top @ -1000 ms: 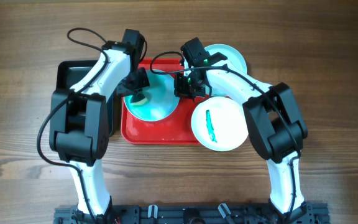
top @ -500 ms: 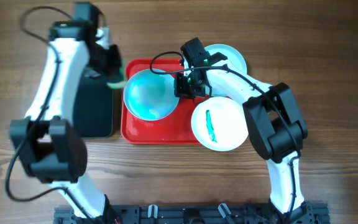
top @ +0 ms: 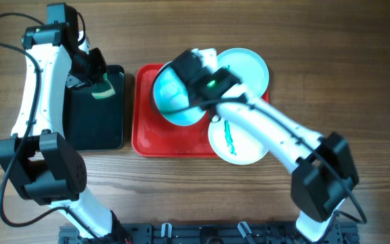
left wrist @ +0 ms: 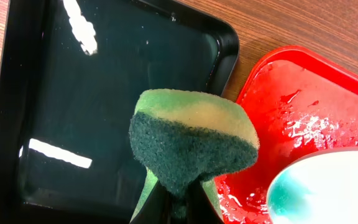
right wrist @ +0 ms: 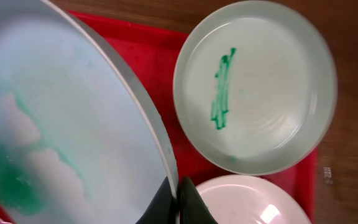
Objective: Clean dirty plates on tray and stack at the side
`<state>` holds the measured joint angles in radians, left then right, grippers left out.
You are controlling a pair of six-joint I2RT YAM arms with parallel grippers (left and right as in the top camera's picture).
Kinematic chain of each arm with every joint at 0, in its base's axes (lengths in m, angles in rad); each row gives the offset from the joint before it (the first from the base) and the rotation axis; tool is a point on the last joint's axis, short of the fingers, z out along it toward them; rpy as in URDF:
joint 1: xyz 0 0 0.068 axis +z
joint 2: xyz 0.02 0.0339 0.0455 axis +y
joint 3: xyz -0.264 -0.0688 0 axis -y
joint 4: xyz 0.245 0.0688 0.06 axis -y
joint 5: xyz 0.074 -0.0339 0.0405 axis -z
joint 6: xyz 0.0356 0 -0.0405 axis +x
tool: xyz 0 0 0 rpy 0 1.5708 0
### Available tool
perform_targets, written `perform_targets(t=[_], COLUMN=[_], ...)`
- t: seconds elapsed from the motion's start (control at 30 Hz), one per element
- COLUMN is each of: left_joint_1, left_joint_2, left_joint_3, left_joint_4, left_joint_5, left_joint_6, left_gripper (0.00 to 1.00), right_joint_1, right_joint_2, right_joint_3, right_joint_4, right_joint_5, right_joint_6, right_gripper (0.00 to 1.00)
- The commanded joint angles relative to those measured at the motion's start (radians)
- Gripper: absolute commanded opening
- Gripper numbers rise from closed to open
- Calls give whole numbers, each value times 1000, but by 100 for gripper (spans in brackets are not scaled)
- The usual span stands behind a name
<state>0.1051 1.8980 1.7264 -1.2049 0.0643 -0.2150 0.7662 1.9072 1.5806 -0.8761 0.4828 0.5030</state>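
I should use my right gripper to set the turquoise plate, still tilted above the red tray, down on the bare wooden table [top: 312,99] next to the red tray's edge that is lined with plates.
My right gripper [top: 206,103] [right wrist: 179,200] is shut on the rim of a turquoise plate [top: 176,95] [right wrist: 67,143]. It holds the plate tilted above the red tray [top: 147,139] [right wrist: 154,59], with faint teal smears still on it. A second plate [top: 239,135] [right wrist: 253,87] with a green streak lies at the tray's right front. A white plate [top: 249,64] [right wrist: 253,202] with a green streak lies at the back right. My left gripper [top: 95,85] [left wrist: 179,202] is shut on a green sponge [top: 102,91] [left wrist: 191,137] over the black tray [top: 93,129] [left wrist: 73,93]. The held plate's edge also shows in the left wrist view [left wrist: 328,186].
The black tray lies directly left of the red tray [left wrist: 316,99], which is wet. Bare wooden table [top: 357,81] surrounds both trays. My right arm reaches across the streaked plates.
My left gripper carried the sponge off the plate, left, to over the black tray. My right gripper has lifted and tilted the turquoise plate above the red tray.
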Motion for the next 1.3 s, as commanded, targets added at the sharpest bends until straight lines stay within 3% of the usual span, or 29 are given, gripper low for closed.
perform_targets(t=[0.0, 0.37, 0.43, 0.7, 0.9, 1.03, 1.27], left_joint_1=[5, 5, 5, 5, 3, 3, -48], left_joint_2=[-3, -3, -3, -3, -3, -3, -3], left_joint_3=[5, 5, 5, 5, 5, 5, 5], left_joint_4=[3, 4, 3, 3, 3, 3, 4], left_joint_5=[-10, -10, -10, -10, -1, 48, 84], left_joint_6=[-10, -10, -10, -10, -10, -10, -10], left_gripper=[4, 4, 4, 4, 4, 4, 4], right_joint_1=[112, 304, 314, 319, 298, 201, -232], right_joint_2=[-7, -7, -7, -7, -7, -32, -201], right_joint_3=[12, 12, 12, 12, 12, 12, 12], right_joint_4=[-5, 43, 74, 114, 80, 45, 29], right_joint_5=[438, 1036, 1038, 1009, 515, 163, -589], right_joint_6=[-7, -183, -238, -238, -169, -107, -137], right_gripper=[4, 4, 4, 4, 5, 4, 4])
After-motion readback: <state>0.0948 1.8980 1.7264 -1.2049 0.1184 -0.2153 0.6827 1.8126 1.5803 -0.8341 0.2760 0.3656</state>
